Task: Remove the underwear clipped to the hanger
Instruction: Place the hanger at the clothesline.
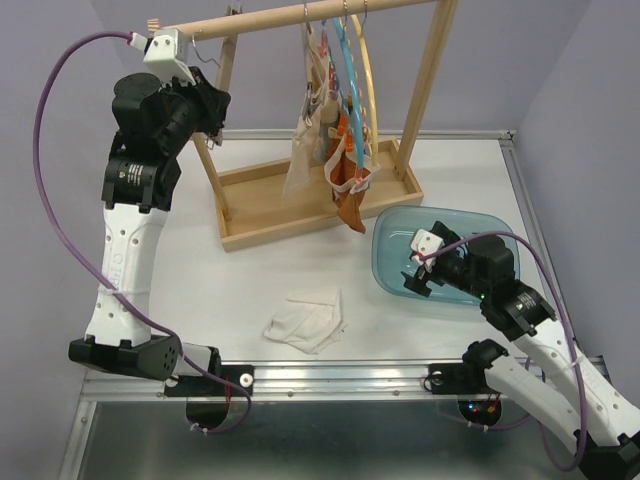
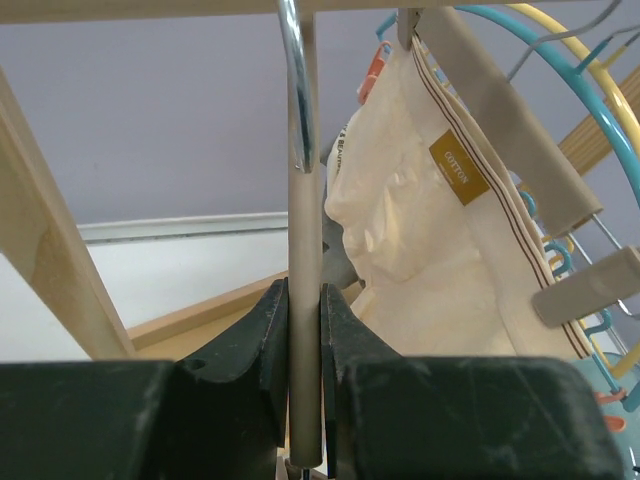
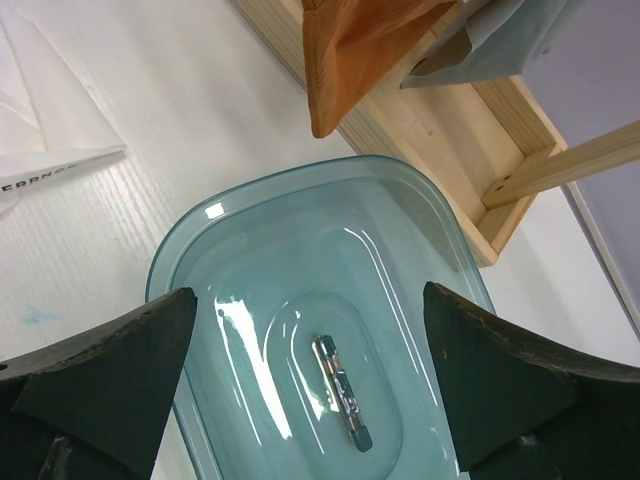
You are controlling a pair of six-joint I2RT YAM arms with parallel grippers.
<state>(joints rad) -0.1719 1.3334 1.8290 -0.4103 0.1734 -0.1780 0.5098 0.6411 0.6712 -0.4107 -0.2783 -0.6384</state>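
I will next close my right gripper on the loose white table underwear's side point(image 1: 319, 325) nearest the blue tub.
Beige underwear point(image 1: 305, 150) and orange-brown underwear point(image 1: 350, 205) hang from the wooden rack's rail point(image 1: 300, 15), the beige one clipped to a wooden hanger beside the blue and yellow hangers point(image 1: 352, 60). One white underwear point(image 1: 305, 320) lies loose on the table. My left gripper point(image 1: 215, 112) is raised by the rack's left end. In the left wrist view it point(image 2: 305, 300) is shut on an empty wooden clip hanger, seen edge-on point(image 2: 304, 230), with the beige cloth point(image 2: 430, 240) just right of it. My right gripper point(image 1: 415, 265) is open and empty above the blue tub point(image 3: 200, 260). Orange point(image 3: 360, 50) and grey point(image 3: 500, 50) cloth hang beyond the tub.
The rack's wooden base tray point(image 1: 260, 215) stands behind the tub point(image 1: 390, 270). A small clip-like piece point(image 3: 343, 392) lies in the tub's bottom. A metal hook point(image 2: 293, 90) hangs in front of the rail. The table's right edge point(image 1: 525, 200) is close to the tub.
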